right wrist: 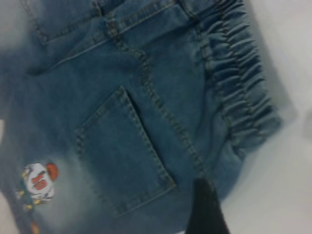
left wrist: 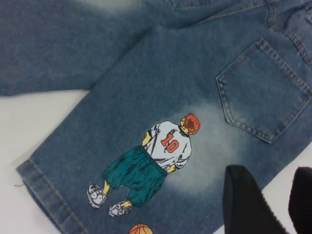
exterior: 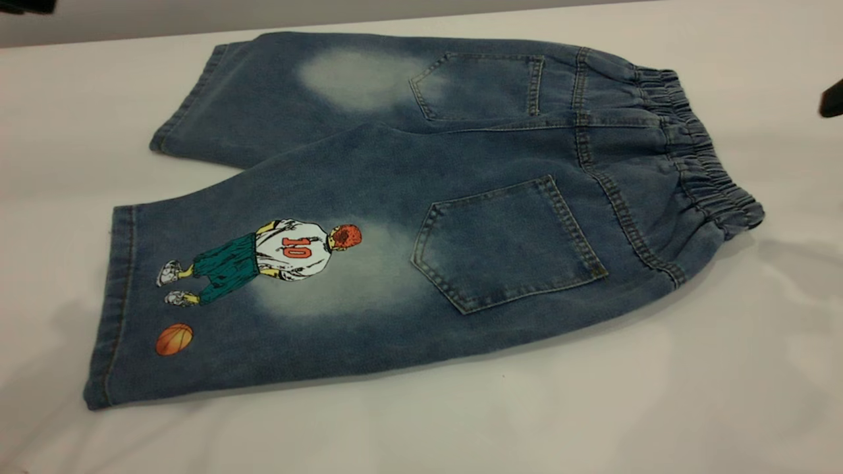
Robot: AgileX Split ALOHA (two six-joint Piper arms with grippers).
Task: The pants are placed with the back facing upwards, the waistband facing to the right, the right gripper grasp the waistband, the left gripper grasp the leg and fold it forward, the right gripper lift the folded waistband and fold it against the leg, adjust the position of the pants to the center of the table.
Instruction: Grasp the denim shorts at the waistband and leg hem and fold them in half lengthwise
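Note:
The fingers of my right gripper should next close on the waistband's near end [exterior: 732,208] [right wrist: 253,127], on the side of the pants that has the printed basketball player.
Blue denim pants [exterior: 421,191] lie flat on the white table [exterior: 461,421], back pockets up. The elastic waistband [exterior: 698,151] points right and both legs point left. The near leg [exterior: 217,309] carries a printed basketball player [exterior: 263,257] and an orange ball [exterior: 174,339]. My left gripper [left wrist: 275,202] hovers open over that leg's edge [left wrist: 209,204], holding nothing. My right gripper [right wrist: 234,214] hangs above the seat near the waistband [right wrist: 239,83]. Only one dark finger [right wrist: 205,209] shows, with bare table beside it and no cloth in it.
Bare white table surrounds the pants on all sides. A dark piece of the rig [exterior: 831,99] juts in at the right edge of the exterior view, and another [exterior: 26,5] sits at the top left corner.

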